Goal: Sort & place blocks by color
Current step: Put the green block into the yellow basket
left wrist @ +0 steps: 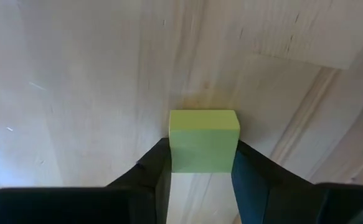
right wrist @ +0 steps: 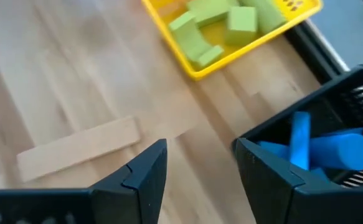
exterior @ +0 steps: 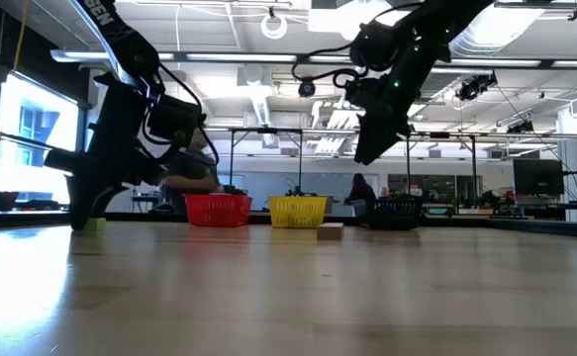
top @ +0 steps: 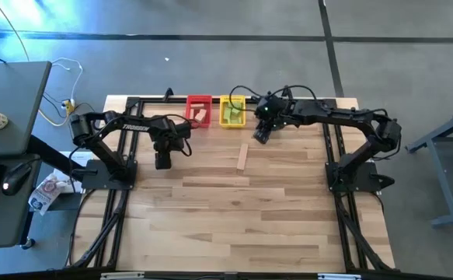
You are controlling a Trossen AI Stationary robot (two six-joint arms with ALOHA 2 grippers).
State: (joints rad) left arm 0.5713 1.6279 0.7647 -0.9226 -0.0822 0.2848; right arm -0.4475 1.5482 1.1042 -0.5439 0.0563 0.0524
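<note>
I will let go of the light green block, now down at table height, with my left gripper on the green blocks in the middle of the yellow bin (top: pixel 231 112).
A light green block (left wrist: pixel 204 140) sits between the fingers of my left gripper (left wrist: pixel 201 155), which points down at the table's left-middle (top: pixel 162 162); in the low view the block (exterior: pixel 94 225) shows at table height. My right gripper (right wrist: pixel 200 155) hangs open above the table near the far edge (top: pixel 261 136), touching nothing. It is between a pale wooden bar (right wrist: pixel 78 149) lying flat on the table (top: pixel 242 155) and a black bin (right wrist: pixel 330 106). Blue blocks (right wrist: pixel 321 149) lie in the black bin, green blocks (right wrist: pixel 225 22) in the yellow bin (right wrist: pixel 193 68). My left gripper pinches the light green block by two opposite side faces (left wrist: pixel 172 149), coming from above with its fingers (left wrist: pixel 159 168) pointing down. The block stays level in the hold. Whether its underside rests on the table or is just off it, I cannot tell.
Three bins stand in a row at the far edge: red (top: pixel 199 111), yellow (top: pixel 232 111), and black, mostly under the right arm. A desk with a keyboard stands left of the table (top: pixel 8 155). People show in the room behind the table (exterior: pixel 357 193).
</note>
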